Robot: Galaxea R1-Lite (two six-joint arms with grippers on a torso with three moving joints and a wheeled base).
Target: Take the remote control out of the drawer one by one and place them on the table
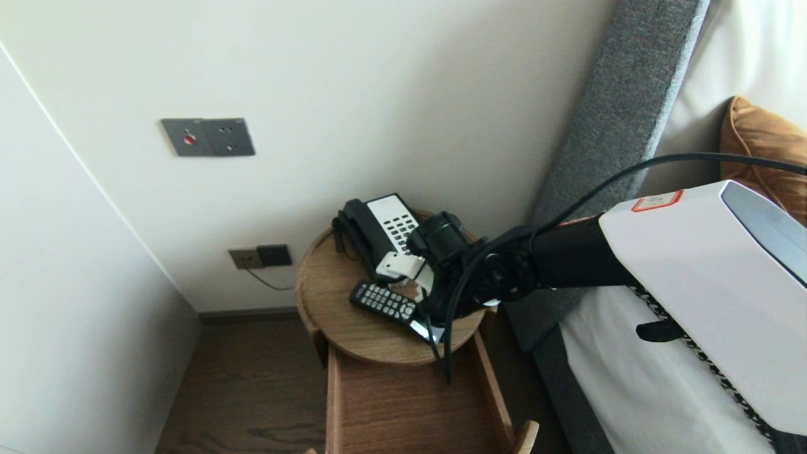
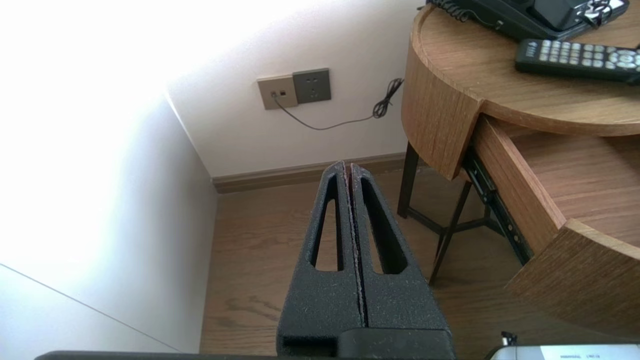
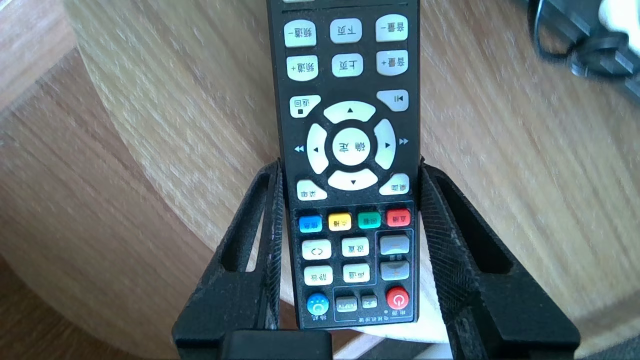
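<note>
Next, my right gripper puts the remote control down. It will let go of it on the tabletop (image 1: 376, 310) between the desk phone and the open drawer.
A black remote control (image 3: 350, 150) with white and coloured buttons lies lengthwise between the fingers of my right gripper (image 3: 350, 167), and both fingertips press against its long sides. In the head view the remote (image 1: 383, 301) sits at the front of the round wooden bedside table (image 1: 328, 284), with its near end under my right wrist. I cannot tell whether it rests on the tabletop or hangs just above it. My left gripper (image 2: 348, 167) is parked low beside the table over the wooden floor, fingers pressed together and holding nothing.
A black desk phone (image 1: 378, 230) with a white keypad stands at the back of the table. The table's drawer (image 1: 410, 403) is pulled out toward me. The grey headboard (image 1: 605, 126) and bed (image 1: 630, 378) are on the right, and walls close in at the back and left.
</note>
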